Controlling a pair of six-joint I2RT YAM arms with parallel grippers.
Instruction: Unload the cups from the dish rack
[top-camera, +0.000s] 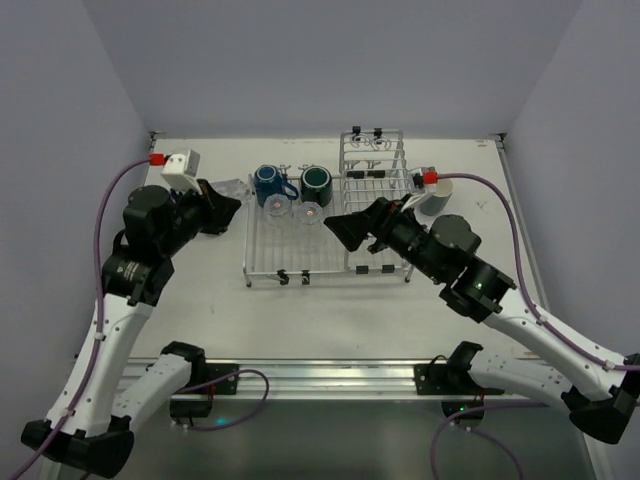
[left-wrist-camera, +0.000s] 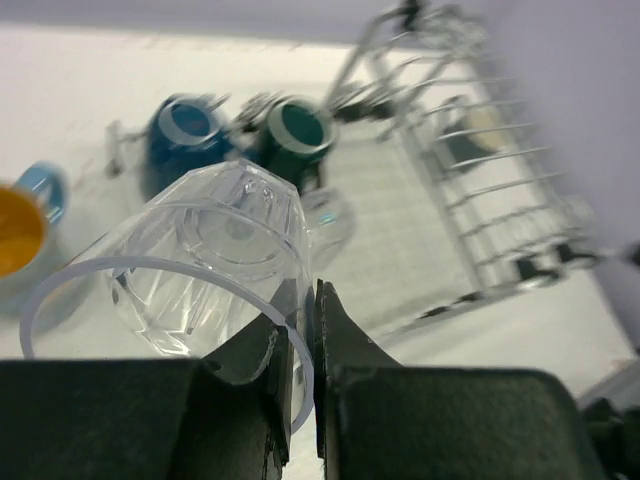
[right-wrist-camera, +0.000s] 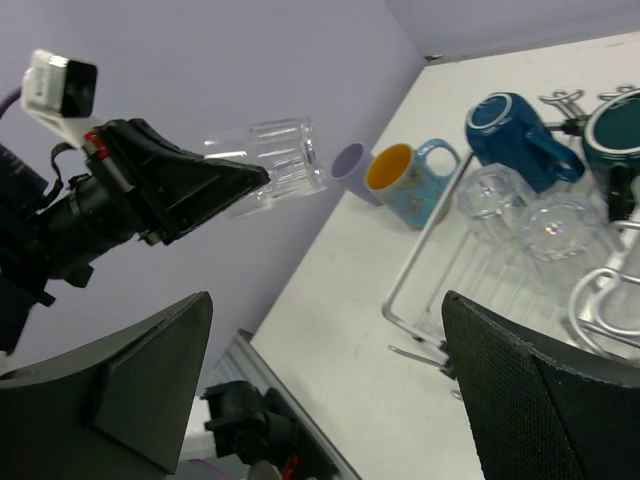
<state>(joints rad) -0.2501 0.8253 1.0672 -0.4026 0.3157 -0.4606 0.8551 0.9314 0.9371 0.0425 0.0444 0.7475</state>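
My left gripper has the clear glass. It will let go of the glass on the bare table (top-camera: 208, 266) just outside the near corner of the dish rack.
My left gripper (top-camera: 226, 209) is shut on the rim of a clear glass (top-camera: 232, 188), holding it tilted in the air left of the dish rack (top-camera: 262, 268); the glass fills the left wrist view (left-wrist-camera: 215, 255) and shows in the right wrist view (right-wrist-camera: 277, 162). On the rack's flat grid lie a blue mug (top-camera: 268, 183), a dark green mug (top-camera: 317, 182) and two clear glasses (top-camera: 276, 208) (top-camera: 310, 212). A light-blue mug with a yellow inside (right-wrist-camera: 412, 182) and a lavender tumbler (right-wrist-camera: 348, 161) stand on the table left of the rack. My right gripper (top-camera: 345, 230) is open and empty over the rack's front right part.
The raised tined section (top-camera: 374, 165) stands at the rack's back right. A pale cup (top-camera: 438, 196) sits on the table just right of it. The left wall is close behind my left arm. A metal rail (top-camera: 320, 378) runs along the table's near edge.
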